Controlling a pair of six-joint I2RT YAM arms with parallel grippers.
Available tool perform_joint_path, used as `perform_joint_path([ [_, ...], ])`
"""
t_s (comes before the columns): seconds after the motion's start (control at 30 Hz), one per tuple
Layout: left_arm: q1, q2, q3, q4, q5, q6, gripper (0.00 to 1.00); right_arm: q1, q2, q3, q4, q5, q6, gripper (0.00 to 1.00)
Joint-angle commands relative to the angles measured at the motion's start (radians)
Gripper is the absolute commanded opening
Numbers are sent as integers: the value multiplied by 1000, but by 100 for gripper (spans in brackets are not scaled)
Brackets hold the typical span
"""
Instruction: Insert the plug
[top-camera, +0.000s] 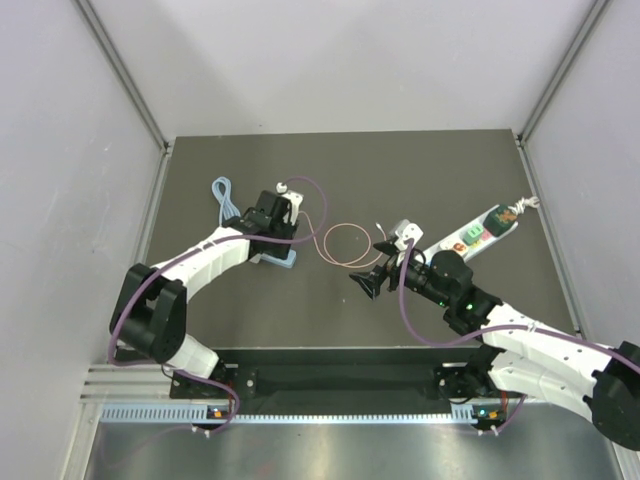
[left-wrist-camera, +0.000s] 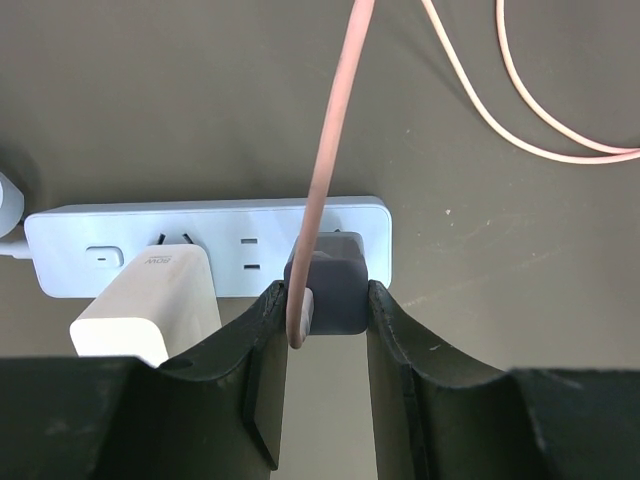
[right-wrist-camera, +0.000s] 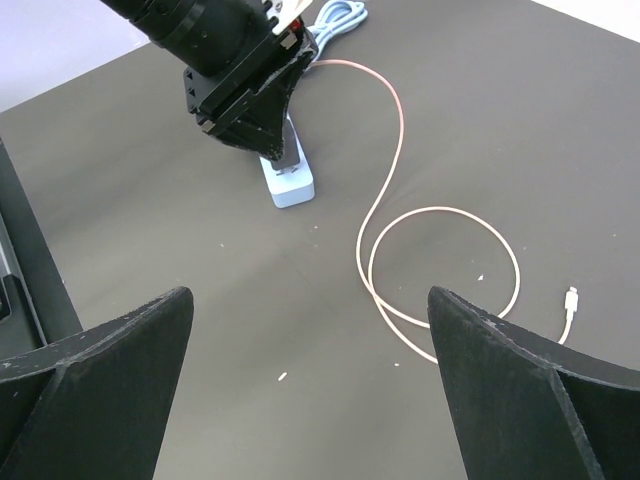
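My left gripper is going to the pale blue power strip's socket (top-camera: 269, 250) (left-wrist-camera: 252, 252) beside the white cube adapter. It will let go of the dark grey plug there.
The dark grey plug (left-wrist-camera: 335, 285) sits between the fingers of my left gripper (left-wrist-camera: 326, 300), which is shut on its sides. It rests against the right-hand socket of the pale blue power strip (left-wrist-camera: 120, 225); its prongs are hidden. Its pink cable (left-wrist-camera: 330, 150) rises from the plug and runs away across the table, where it forms a loop (right-wrist-camera: 440, 260) that ends in a small white tip (right-wrist-camera: 570, 300). In the top view my left gripper (top-camera: 272, 215) covers the plug above the strip (top-camera: 283, 260). My right gripper (right-wrist-camera: 310, 300) hangs open and holds nothing, above the dark table near the loop.
A white cube adapter (left-wrist-camera: 150, 300) is plugged in left of the plug. A light-blue cable (top-camera: 225, 198) lies coiled behind the strip. A second white power strip (top-camera: 485, 232) with coloured switches lies at the right. Grey walls enclose the table on three sides.
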Motion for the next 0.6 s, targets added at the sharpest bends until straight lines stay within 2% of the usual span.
perform_joint_path([
  [0.0,1,27,29,-62,13,-15,0,-5,4,10,54,-6,-5,100],
  [0.2,1,27,67,-99,10,-28,0,-7,4,16,46,-6,-8,100],
  [0.37,1,26,102,-134,-62,-124,0,-7,3,15,40,-6,-8,100],
  [0.47,1,0,101,-116,-45,-73,0,-7,-3,15,41,-6,-8,100],
  [0.57,6,-14,92,-79,-106,5,0,-5,-10,15,40,-7,-6,100],
])
